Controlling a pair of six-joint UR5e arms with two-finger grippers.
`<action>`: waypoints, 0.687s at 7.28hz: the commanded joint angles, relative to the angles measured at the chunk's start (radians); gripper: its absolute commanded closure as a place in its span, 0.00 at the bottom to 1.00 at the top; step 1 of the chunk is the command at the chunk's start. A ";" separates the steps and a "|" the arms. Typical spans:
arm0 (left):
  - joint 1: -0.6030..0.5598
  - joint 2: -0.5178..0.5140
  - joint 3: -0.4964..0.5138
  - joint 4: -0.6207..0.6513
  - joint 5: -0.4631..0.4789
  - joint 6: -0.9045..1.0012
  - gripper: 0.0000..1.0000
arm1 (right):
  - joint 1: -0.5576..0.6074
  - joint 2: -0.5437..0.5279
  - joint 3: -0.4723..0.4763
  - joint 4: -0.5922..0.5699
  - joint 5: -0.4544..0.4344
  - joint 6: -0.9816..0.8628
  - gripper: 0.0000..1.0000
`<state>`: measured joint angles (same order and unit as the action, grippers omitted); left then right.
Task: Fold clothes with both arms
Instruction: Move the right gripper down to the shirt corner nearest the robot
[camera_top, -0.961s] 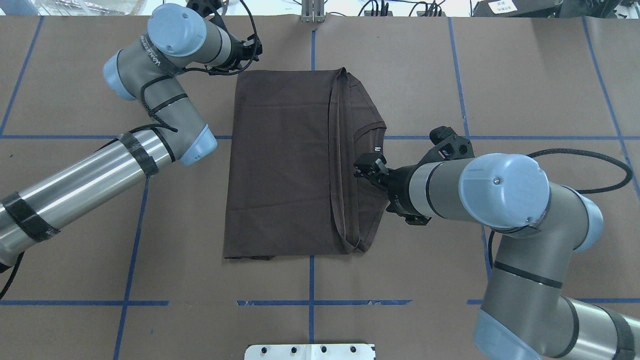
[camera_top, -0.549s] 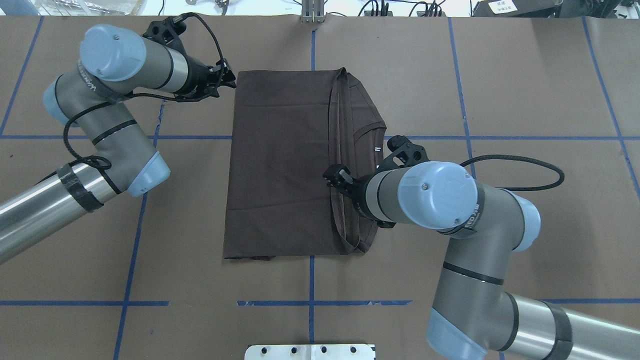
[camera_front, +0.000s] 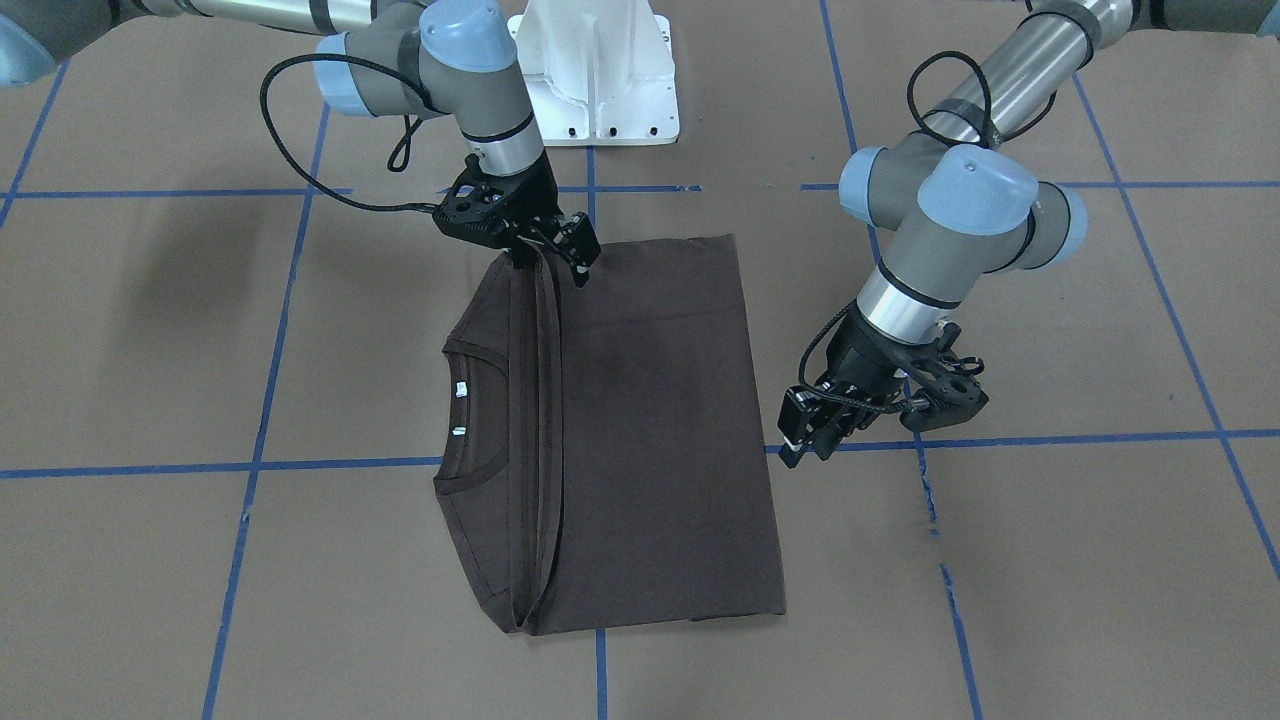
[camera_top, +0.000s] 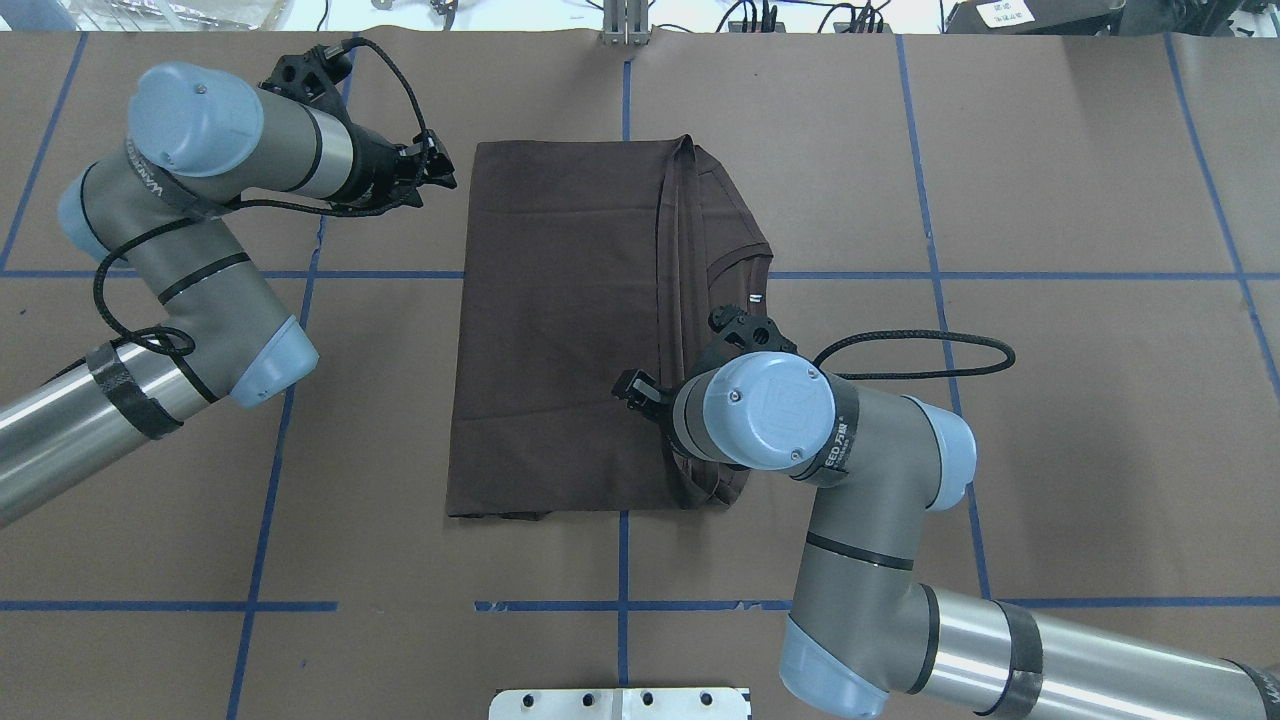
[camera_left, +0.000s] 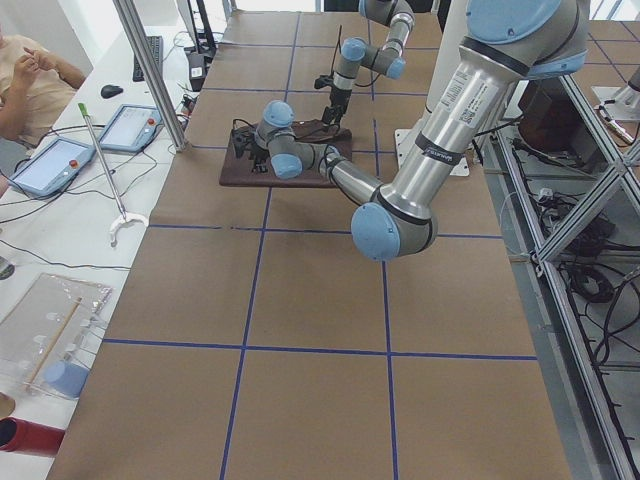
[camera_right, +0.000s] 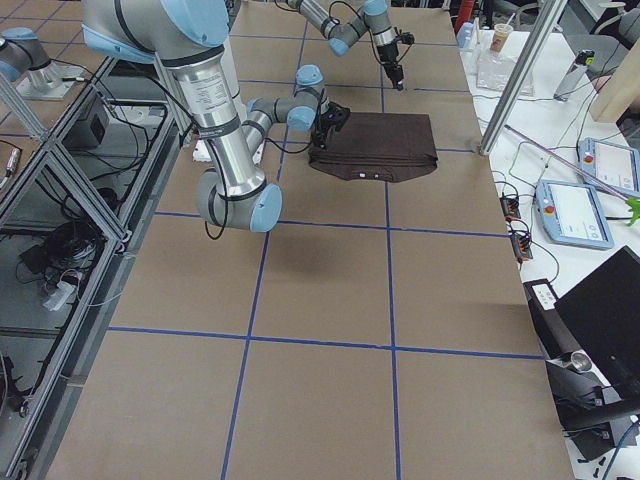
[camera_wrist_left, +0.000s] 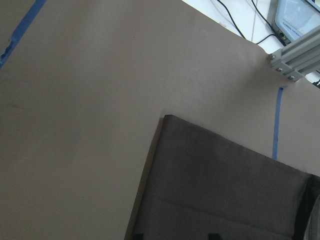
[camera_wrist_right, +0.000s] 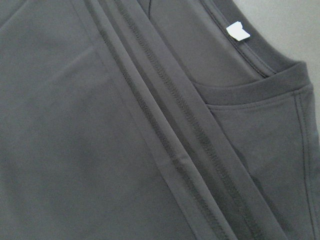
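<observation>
Next, my right gripper closes on the near end of the doubled hem piece (camera_front: 533, 257) of the dark brown-grey T-shirt, on the side by the white pedestal.
The dark brown-grey T-shirt (camera_top: 560, 330) lies folded flat on the brown table, with its collar and white labels (camera_front: 460, 390) on my right side. It also shows in the front view (camera_front: 650, 430). My right gripper (camera_front: 548, 262) stands open over the doubled hem strip at the shirt's near end, its fingers either side of the strip; from overhead (camera_top: 645, 398) my wrist partly hides it. The right wrist view shows the hems (camera_wrist_right: 165, 130) and collar close up, without fingers. My left gripper (camera_top: 440, 175) is open and empty, just off the shirt's far left corner (camera_wrist_left: 167, 119); it also shows in the front view (camera_front: 812, 440).
The white pedestal (camera_front: 595, 70) stands at the table's near edge. Blue tape lines (camera_top: 620, 560) cross the table. An aluminium post (camera_wrist_left: 295, 55) stands at the far edge. An operator (camera_left: 30, 80) and tablets sit beyond the far side.
My right arm swung from the collar across to the hem strip and toward the shirt's near end. My left gripper drew back slightly from the shirt's far left corner.
</observation>
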<state>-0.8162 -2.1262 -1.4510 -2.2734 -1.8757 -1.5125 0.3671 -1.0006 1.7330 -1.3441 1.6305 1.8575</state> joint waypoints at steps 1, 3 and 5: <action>0.002 0.002 0.004 0.000 0.003 0.000 0.47 | -0.011 0.008 -0.010 -0.094 0.003 -0.078 0.00; 0.005 0.002 0.006 0.000 0.004 -0.002 0.46 | -0.031 0.008 -0.006 -0.199 0.008 -0.240 0.02; 0.003 0.002 0.006 0.000 0.004 0.000 0.46 | -0.048 0.022 -0.010 -0.237 0.011 -0.281 0.02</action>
<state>-0.8127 -2.1246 -1.4454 -2.2734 -1.8717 -1.5129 0.3287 -0.9827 1.7244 -1.5533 1.6389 1.6058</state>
